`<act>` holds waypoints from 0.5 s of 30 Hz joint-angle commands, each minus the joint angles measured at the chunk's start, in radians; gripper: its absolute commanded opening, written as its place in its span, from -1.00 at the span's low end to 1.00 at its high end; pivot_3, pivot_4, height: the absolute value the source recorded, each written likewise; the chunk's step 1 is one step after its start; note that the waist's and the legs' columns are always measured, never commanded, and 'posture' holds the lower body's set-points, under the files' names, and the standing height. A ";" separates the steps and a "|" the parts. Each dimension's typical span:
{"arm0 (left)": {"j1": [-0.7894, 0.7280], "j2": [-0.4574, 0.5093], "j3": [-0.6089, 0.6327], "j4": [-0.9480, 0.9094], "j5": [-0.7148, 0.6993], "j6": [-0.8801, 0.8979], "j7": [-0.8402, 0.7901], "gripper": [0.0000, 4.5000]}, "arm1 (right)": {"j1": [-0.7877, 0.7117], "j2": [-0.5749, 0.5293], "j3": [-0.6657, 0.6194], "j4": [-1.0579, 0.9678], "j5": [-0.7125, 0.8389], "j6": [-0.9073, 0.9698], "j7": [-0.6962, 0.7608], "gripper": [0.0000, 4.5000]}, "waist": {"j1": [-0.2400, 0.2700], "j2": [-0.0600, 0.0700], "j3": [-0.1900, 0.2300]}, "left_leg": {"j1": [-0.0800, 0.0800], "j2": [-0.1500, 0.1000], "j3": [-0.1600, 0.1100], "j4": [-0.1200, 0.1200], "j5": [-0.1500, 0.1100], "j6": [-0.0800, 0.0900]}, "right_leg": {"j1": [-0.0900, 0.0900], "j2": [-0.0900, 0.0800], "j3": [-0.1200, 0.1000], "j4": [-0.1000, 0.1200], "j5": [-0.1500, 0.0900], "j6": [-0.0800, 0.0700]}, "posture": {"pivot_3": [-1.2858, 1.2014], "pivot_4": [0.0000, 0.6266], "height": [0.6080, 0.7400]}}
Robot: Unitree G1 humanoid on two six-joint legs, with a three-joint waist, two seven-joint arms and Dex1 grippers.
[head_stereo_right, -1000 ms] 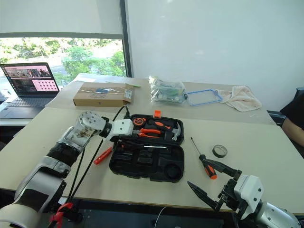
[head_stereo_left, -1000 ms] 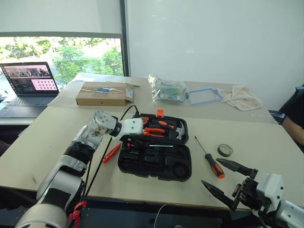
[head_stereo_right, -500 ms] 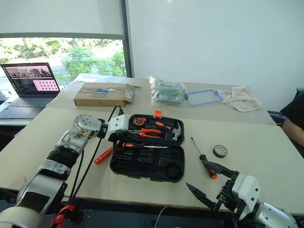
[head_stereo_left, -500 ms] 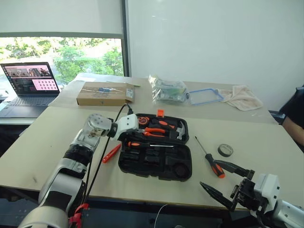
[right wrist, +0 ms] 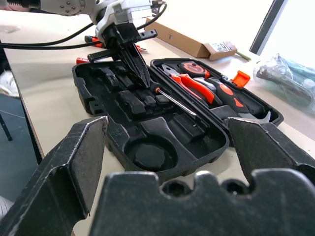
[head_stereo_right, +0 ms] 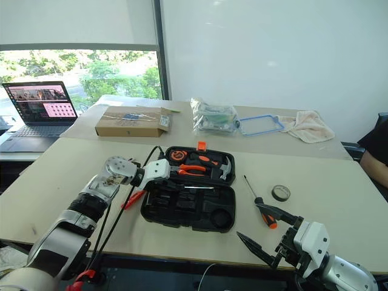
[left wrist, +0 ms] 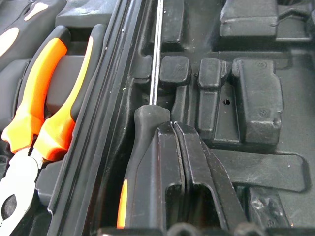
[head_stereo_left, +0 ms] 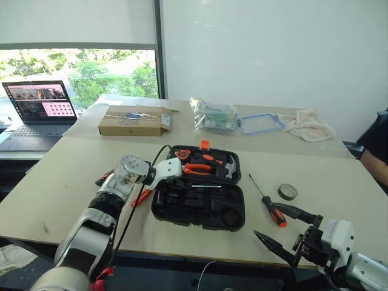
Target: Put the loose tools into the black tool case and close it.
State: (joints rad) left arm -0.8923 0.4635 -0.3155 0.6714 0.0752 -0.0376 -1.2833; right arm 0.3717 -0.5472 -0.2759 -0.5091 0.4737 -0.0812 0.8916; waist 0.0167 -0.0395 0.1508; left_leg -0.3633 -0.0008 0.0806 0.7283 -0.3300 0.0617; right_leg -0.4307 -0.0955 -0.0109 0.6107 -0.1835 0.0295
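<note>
The black-and-orange handle (head_stereo_left: 272,209) of the loose screwdriver is beside the tape roll, and my right gripper needs to go there next and close on it.
The black tool case (head_stereo_left: 237,213) lies open mid-table. My left gripper (head_stereo_left: 163,185) is shut and angled down into its front half. The closed fingers (left wrist: 177,147) rest beside the black-and-orange handle of a long screwdriver (left wrist: 140,147) lying in a recess, with nothing between them. Another screwdriver (head_stereo_left: 268,203) lies loose on the table right of the case. A red utility knife (head_stereo_left: 143,195) lies left of the case, partly hidden by my left arm. My right gripper (head_stereo_left: 265,219) hovers open and empty near the front right edge.
Orange-handled pliers (left wrist: 44,108), a hammer (head_stereo_left: 229,165) and a tape measure fill the case lid. A tape roll (head_stereo_left: 287,191) lies right of the loose screwdriver. Behind are a cardboard box (head_stereo_left: 134,120), a plastic bag (head_stereo_left: 215,115), a cloth (head_stereo_left: 309,124) and a laptop (head_stereo_left: 39,106). A person (head_stereo_left: 377,151) sits at the right edge.
My left gripper has closed its fingers and sunk lower into the case's front half. The right gripper has stayed where it was, still open.
</note>
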 commanded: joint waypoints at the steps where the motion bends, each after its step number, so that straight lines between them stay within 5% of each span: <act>1: 0.018 -0.002 -0.011 -0.021 -0.017 0.041 -0.056 -0.97 | 0.013 0.008 -0.007 -0.026 0.007 -0.029 -0.007 1.00 | -0.001 0.000 0.000 | 0.002 0.000 0.000 0.000 0.000 0.000 | 0.002 0.000 0.000 0.000 0.000 0.000 | 0.03 -0.52 1.00; 15: -0.010 -0.032 0.120 -0.002 -0.109 0.008 0.037 -0.97 | 0.042 0.014 -0.001 -0.034 0.005 -0.031 -0.015 1.00 | -0.004 0.000 0.000 | 0.005 0.001 0.000 0.000 -0.001 0.002 | 0.004 -0.001 0.000 -0.001 0.000 0.000 | 0.03 -0.52 1.00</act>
State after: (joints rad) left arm -0.8875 0.4363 -0.2078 0.6753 -0.0365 -0.0189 -1.2644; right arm 0.4173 -0.5367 -0.2719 -0.5165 0.4738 -0.0813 0.8814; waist 0.0126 -0.0391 0.1512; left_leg -0.3583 -0.0001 0.0806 0.7281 -0.3314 0.0638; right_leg -0.4263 -0.0966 -0.0109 0.6098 -0.1837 0.0295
